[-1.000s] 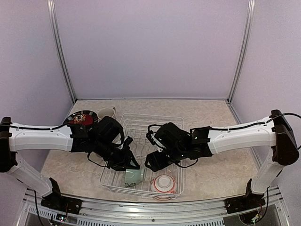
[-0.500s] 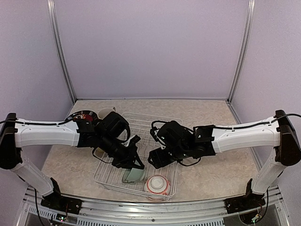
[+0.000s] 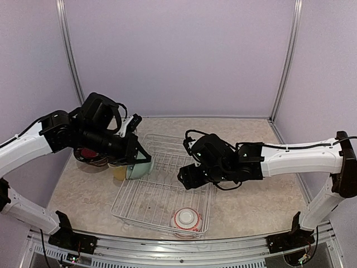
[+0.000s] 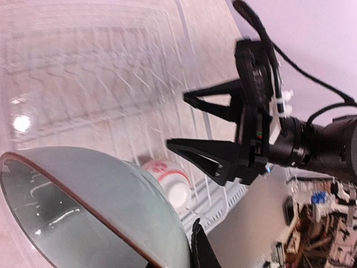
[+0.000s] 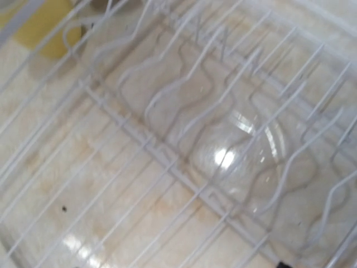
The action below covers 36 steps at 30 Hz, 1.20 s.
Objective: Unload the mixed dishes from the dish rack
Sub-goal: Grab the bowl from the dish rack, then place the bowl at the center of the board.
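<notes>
My left gripper has the pale-green bowl. It will let go of it on the table (image 3: 94,183) in front of the red floral plate.
My left gripper (image 3: 135,160) is shut on the rim of the pale-green bowl (image 3: 143,169) and holds it in the air over the left edge of the white wire dish rack (image 3: 146,212). In the left wrist view the bowl (image 4: 83,206) fills the lower left, with one of my fingers (image 4: 201,251) against it. A red-and-white bowl (image 3: 187,219) lies upside down in the rack's near corner and also shows in the left wrist view (image 4: 167,177). My right gripper (image 3: 187,177) hovers open and empty over the rack's middle, jaws apart in the left wrist view (image 4: 175,120).
A yellow cup (image 3: 118,172) stands on the table left of the rack, below the held bowl, and also shows in the right wrist view (image 5: 47,28). A red floral plate (image 3: 88,154) lies farther left, partly hidden by my left arm. The right wrist view shows rack wires (image 5: 167,162).
My left gripper has lifted the pale-green bowl out of the rack's near end and carried it up and left. The rack has shifted a little. My right gripper has edged back.
</notes>
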Available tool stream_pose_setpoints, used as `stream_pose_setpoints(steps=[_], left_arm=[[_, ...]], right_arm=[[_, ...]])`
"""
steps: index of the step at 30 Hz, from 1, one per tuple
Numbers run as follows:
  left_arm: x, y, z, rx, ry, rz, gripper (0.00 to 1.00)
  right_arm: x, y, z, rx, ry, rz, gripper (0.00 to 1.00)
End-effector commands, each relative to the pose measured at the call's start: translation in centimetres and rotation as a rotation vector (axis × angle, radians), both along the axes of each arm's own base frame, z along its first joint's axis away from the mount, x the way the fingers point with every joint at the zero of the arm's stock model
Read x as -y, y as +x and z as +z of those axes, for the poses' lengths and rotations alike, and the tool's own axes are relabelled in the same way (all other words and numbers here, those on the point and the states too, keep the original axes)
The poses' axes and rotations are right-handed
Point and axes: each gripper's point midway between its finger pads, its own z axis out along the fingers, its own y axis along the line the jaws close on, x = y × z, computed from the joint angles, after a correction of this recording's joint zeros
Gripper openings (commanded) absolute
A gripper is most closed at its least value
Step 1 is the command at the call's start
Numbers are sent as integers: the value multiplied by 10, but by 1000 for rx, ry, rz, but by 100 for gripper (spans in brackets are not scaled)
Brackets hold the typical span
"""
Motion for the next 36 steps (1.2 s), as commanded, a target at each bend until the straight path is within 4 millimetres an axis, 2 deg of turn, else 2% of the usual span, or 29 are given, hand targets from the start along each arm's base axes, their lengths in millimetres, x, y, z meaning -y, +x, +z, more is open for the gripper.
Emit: stream_pose_setpoints(steps=[1,4,6,9,11,14,17,20,25,27,31,36], left_arm=[[-103,44,29,268,224,376,0],[-163,50,27,318,340,602,0],[-198,49,16,295,426,722,0],[-241,40,-11,146,531,905,0],[-255,35,-36,15,573,966,0],[-255,32,-76,-181,563,987,0],[-261,38,-100,-225,573,1021,0],[-259,51,-111,-198,585,1000,0],[-244,71,-132,-231,617,896,0],[-241,74,-148,-265,652,864,0],[-245,83,-168,-293,712,861,0],[-246,92,-181,-296,743,854,1]], right_arm=[[4,17,30,79,27,-48,72],[3,21,39,105,39,-53,73],[2,24,42,114,44,-53,74],[1,27,42,119,47,-51,76],[-1,28,41,113,51,-44,76],[-5,30,37,104,49,-34,76],[-7,30,36,99,45,-27,76],[-6,30,36,97,45,-32,76],[-1,29,36,90,49,-48,76],[2,29,37,91,54,-55,76],[7,28,38,96,59,-67,76],[8,27,37,90,59,-62,77]])
